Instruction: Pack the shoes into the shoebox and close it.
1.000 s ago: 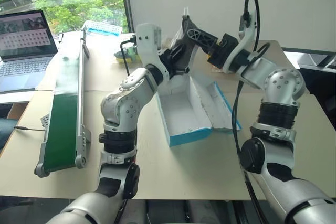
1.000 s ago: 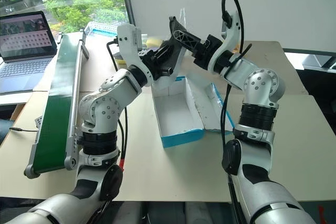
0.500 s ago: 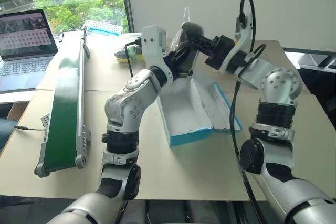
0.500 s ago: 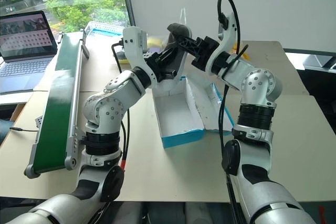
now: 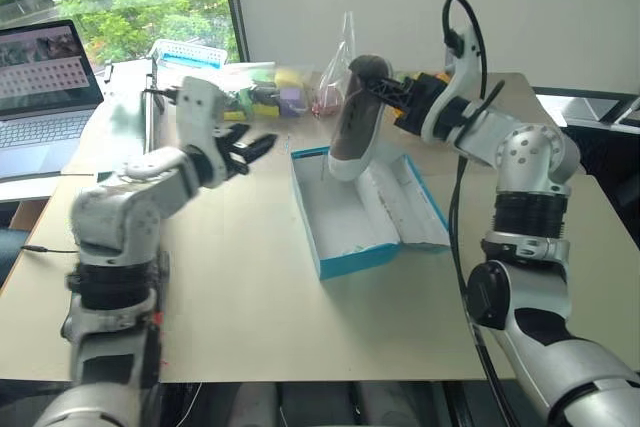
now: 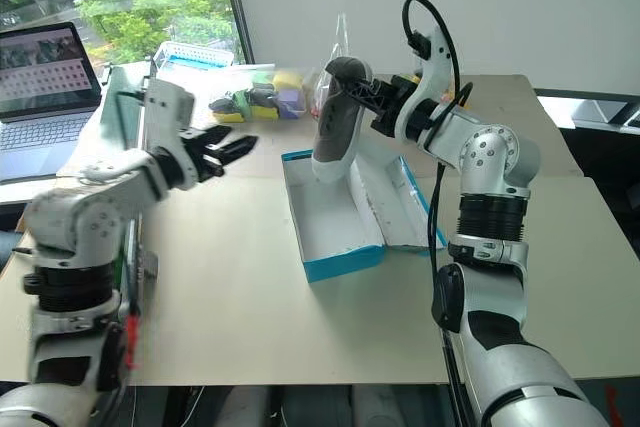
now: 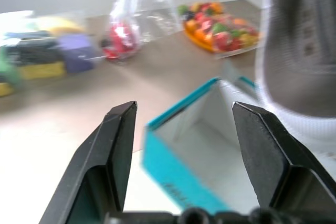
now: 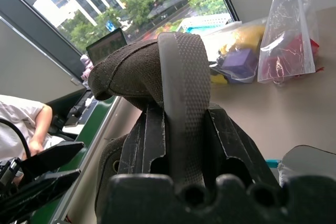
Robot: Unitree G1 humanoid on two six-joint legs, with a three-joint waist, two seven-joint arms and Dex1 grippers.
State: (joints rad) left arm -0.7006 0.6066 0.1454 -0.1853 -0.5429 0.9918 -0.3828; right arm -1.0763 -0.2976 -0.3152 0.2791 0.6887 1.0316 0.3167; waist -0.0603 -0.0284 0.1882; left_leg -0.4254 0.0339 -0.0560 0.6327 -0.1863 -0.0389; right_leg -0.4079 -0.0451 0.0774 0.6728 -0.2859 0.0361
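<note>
My right gripper will set the grey-beige shoe down on the shoebox's white bottom, close to the open lid (image 5: pixel 349 206).
A grey-beige shoe (image 5: pixel 350 127) with a white sole hangs toe-down over the far end of the open blue shoebox (image 5: pixel 345 217). My right gripper (image 5: pixel 388 87) is shut on its heel, and the right wrist view shows the fingers (image 8: pixel 152 135) clamping the heel (image 8: pixel 178 72). The box is white inside, and its lid (image 5: pixel 420 207) lies open flat on the right. My left gripper (image 5: pixel 250 147) is open and holds nothing, off to the left of the box above the table. The left wrist view looks between its fingers (image 7: pixel 113 150) at the box corner (image 7: pixel 178 171) and the shoe (image 7: pixel 299 66).
Clear bags of colourful toys (image 5: pixel 275 87) lie behind the box, with a pale blue basket (image 5: pixel 190 52) further back. A laptop (image 5: pixel 45 77) stands at the far left beside a green conveyor (image 6: pixel 125 112). A person (image 8: pixel 21 119) sits beyond the table's left side.
My left gripper has let go of the shoe, opened and swung away to the left. My right gripper has shut on the heel and now holds the shoe alone over the box.
</note>
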